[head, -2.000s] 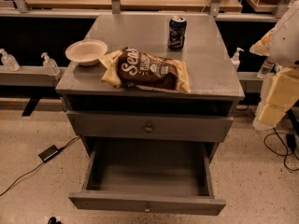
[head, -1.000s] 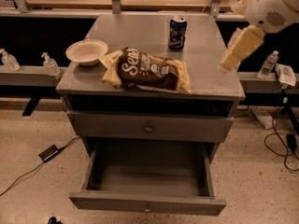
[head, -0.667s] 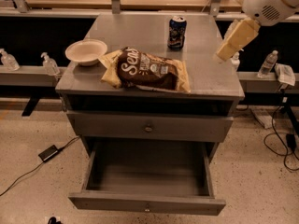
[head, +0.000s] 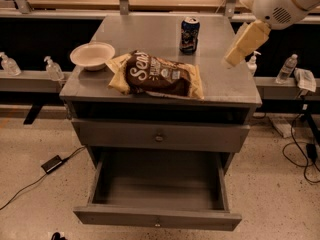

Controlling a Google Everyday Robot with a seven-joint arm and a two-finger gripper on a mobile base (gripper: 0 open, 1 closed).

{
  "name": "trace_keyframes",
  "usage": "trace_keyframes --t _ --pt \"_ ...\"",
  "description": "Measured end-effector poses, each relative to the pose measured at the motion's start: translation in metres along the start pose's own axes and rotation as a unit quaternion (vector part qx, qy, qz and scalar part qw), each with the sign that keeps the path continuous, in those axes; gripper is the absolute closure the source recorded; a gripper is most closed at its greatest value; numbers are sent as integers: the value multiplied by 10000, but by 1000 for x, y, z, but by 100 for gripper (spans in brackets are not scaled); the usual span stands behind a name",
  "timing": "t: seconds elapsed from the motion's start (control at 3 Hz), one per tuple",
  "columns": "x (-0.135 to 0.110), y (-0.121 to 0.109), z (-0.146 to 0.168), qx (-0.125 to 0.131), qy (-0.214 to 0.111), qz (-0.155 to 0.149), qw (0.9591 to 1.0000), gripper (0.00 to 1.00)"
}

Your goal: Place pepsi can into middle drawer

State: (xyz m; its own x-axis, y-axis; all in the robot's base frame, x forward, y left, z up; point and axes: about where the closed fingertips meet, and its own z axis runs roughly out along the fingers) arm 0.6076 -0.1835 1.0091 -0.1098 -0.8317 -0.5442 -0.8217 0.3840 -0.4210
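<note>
Next, my gripper grips the upper part [head: 190,25] of the pepsi can behind the brown chip bag.
The pepsi can [head: 189,34] stands upright on the grey cabinet top [head: 150,34], toward the back right. The middle drawer [head: 158,218] is pulled out and open below the closed upper knobbed drawer [head: 159,136]; its inside shows nothing in it. My gripper [head: 234,56] is the pale end of the white arm coming in from the upper right. It hangs above the right part of the cabinet top, to the right of the can and apart from it.
A brown chip bag [head: 159,75] lies across the front middle of the cabinet top. A white bowl [head: 92,55] sits at the front left. Small bottles [head: 52,67] stand on ledges left and right. Cables and a power brick [head: 52,163] lie on the floor.
The arm has moved left from the right side to over the cabinet's right side, closer to the can. The can, bag, bowl and drawer have not moved.
</note>
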Motion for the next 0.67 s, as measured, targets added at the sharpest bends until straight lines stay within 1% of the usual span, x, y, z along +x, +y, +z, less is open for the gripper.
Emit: trace_keyframes --t 0.33,0.67 --pt "-8 -30 53 145 -715 384 9966 0" --pt "-24 -77 106 593 -1405 813 9849 0"
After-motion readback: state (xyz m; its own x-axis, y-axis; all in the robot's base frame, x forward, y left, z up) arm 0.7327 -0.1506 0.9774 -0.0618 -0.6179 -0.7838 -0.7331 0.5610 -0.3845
